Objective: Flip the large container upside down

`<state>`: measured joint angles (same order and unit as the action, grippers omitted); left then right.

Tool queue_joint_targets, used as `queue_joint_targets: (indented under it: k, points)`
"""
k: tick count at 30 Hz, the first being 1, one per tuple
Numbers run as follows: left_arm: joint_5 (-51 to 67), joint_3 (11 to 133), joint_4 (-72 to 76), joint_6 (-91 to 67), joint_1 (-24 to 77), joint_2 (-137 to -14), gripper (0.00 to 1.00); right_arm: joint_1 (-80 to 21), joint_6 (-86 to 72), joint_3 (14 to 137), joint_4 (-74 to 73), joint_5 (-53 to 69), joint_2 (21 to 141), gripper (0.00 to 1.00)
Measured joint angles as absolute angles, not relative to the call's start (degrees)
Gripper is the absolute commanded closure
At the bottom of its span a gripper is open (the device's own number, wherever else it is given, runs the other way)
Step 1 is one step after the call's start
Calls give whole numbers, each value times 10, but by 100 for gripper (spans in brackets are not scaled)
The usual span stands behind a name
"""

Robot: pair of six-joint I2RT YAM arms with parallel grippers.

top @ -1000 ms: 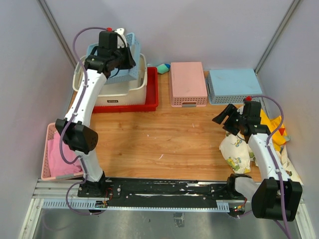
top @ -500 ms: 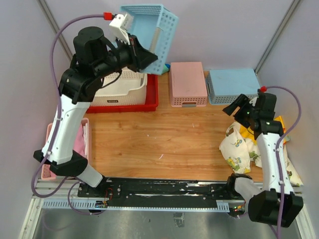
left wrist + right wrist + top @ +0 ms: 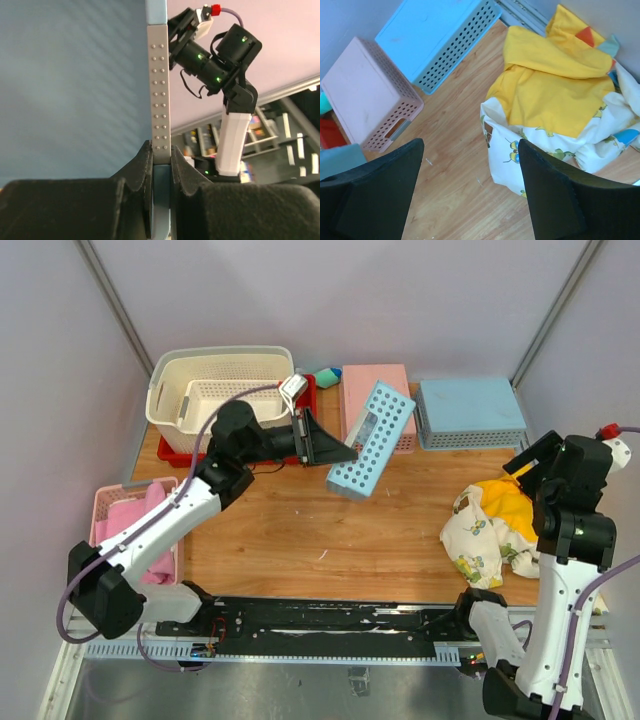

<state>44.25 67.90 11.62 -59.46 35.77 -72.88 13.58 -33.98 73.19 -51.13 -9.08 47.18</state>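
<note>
The robot's left gripper needs to release the light blue basket on the bare wood (image 3: 357, 525) in front of the upturned pink basket.
The large container (image 3: 168, 392), a deep cream perforated basket, stands upright at the back left on a red tray (image 3: 172, 454). A smaller white basket (image 3: 226, 397) lies inside it. My left gripper (image 3: 335, 452) is to its right, over the table, shut on the rim of a light blue basket (image 3: 372, 440) that hangs tilted. In the left wrist view the fingers (image 3: 161, 155) pinch that basket's grey edge (image 3: 159, 90). My right gripper (image 3: 533, 462) is raised at the far right, open and holding nothing, with the cloth and bare wood below it.
An upturned pink basket (image 3: 375, 405) and an upturned blue basket (image 3: 470, 412) sit at the back. A yellow and white cloth pile (image 3: 495, 525) lies at the right. A pink basket with pink cloth (image 3: 135, 530) is at the left edge. A small green toy (image 3: 328, 376) lies behind.
The left arm lifted the light blue basket out of the large container and swung it to the right. The right arm rose and moved right, its jaws spreading wider.
</note>
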Motion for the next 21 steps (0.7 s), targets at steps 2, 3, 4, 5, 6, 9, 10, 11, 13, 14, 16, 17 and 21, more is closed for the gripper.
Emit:
queue_joint_targets:
  k: [2,3,4,5,6,9,10,11,13,14,16,17,21]
  points:
    - [448,613,200,-668,357,-725,100,136,-344,738,-521,-107,471,22]
    - [449,584,240,-703,358,-721,100,136,-345,738,-526,-113,472,22]
    - [449,564,273,-733,358,-717,100,136,-346,738,-531,-119,472,22]
    - [450,544,306,-762,358,-712,100,136,-347,738,-534,-121,473,23]
    - [449,522,348,-794,358,-706,100,136,-347,737,-535,-121,473,23]
    - [442,467,469,-873,358,-695,100,136,-347,731,-534,-117,474,23]
    - [438,446,513,-899,358,-695,100,136,-347,727,-533,-113,476,23]
    - [432,427,552,-924,358,-697,100,136,-347,724,-532,-107,477,23]
    - [422,396,611,-963,358,-705,100,136,-347,719,-531,-92,480,23]
    - [413,376,641,-983,358,-711,100,136,-347,717,-528,-83,483,23]
    - [400,351,675,-1005,358,-718,100,136,-346,714,-523,-68,486,23]
    - [391,337,691,-1015,358,-721,100,136,-344,710,-519,-58,488,23]
    - [352,270,770,-1052,358,-735,100,136,-333,690,-506,-19,500,23]
